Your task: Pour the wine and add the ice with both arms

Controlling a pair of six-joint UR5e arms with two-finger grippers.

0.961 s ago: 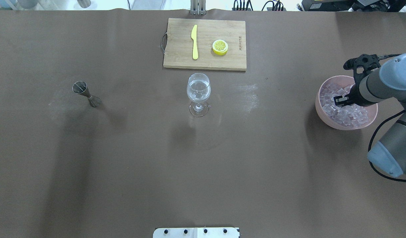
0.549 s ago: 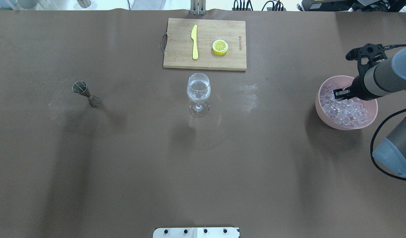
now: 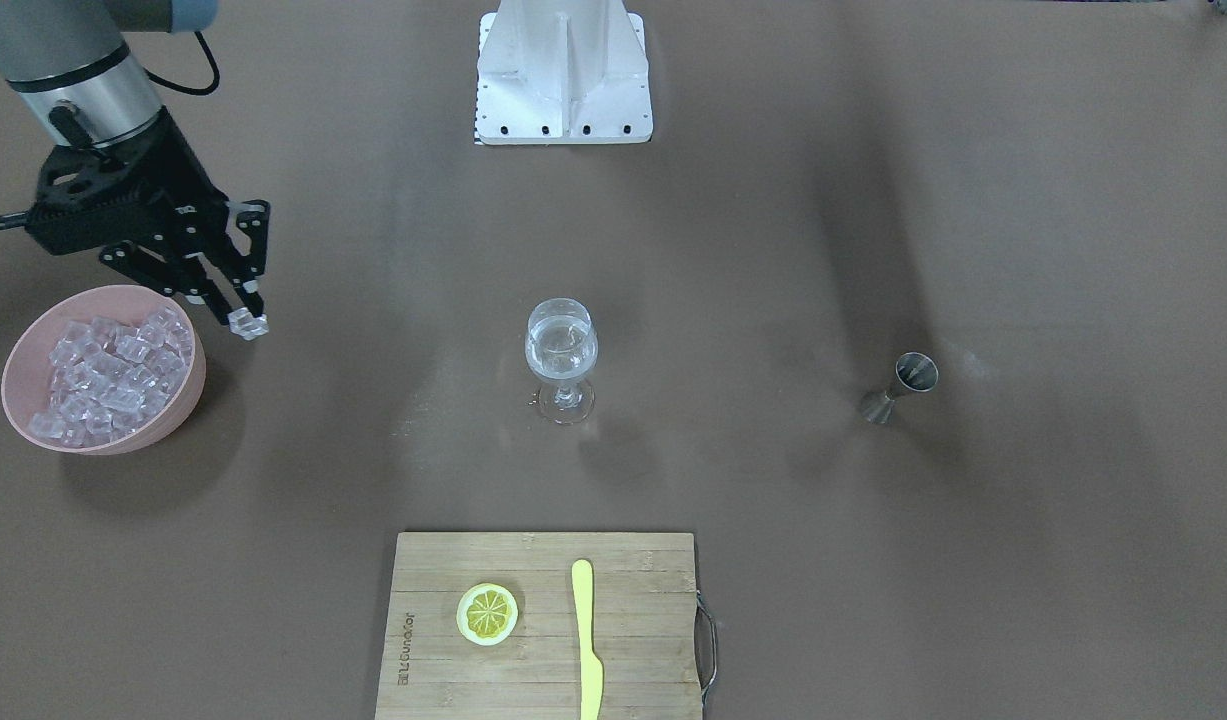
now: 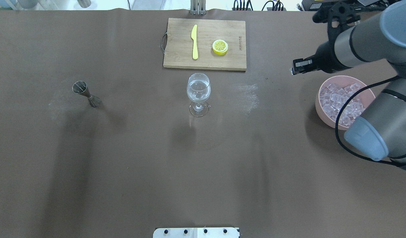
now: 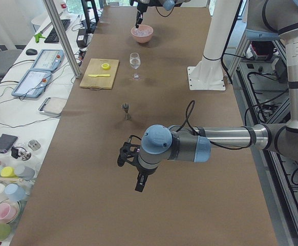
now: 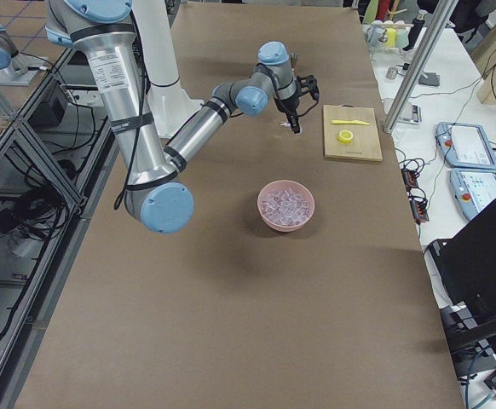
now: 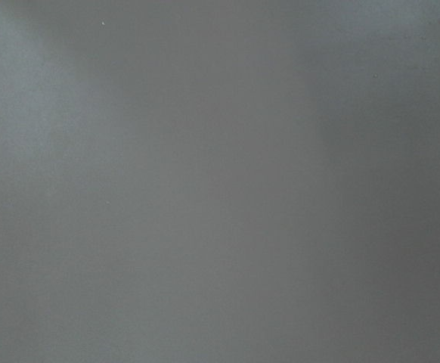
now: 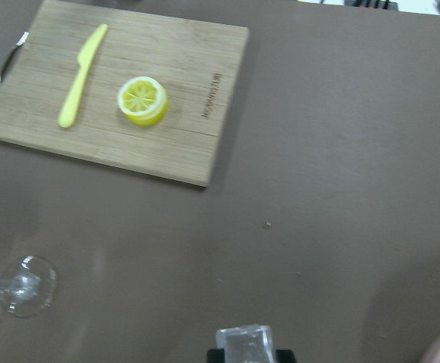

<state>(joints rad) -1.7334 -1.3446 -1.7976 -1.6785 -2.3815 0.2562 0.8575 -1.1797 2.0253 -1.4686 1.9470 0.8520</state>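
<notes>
I will release the clear ice cube from my right gripper into the clear liquid inside the upright wine glass (image 3: 562, 344).
My right gripper (image 3: 241, 316) is shut on one clear ice cube (image 3: 247, 323) and holds it above the table, just beside the pink bowl (image 3: 186, 402) of ice (image 3: 103, 375). In the overhead view the gripper (image 4: 296, 67) is up and left of the bowl (image 4: 322, 114). The cube (image 8: 244, 346) shows between the jaws in the right wrist view. The wine glass (image 3: 561, 350) stands upright mid-table with clear liquid in it, well apart from the gripper. My left gripper (image 5: 140, 183) hangs over bare table in the exterior left view only; I cannot tell whether it is open or shut.
A steel jigger (image 4: 85, 92) stands on the left side. A wooden cutting board (image 4: 176, 43) at the far edge carries a yellow knife (image 4: 194, 42) and a lemon slice (image 4: 220, 47). The white robot base (image 3: 563, 75) is at the near edge.
My right gripper has risen out of the ice bowl with a cube in it and moved left and away, toward the table's middle.
</notes>
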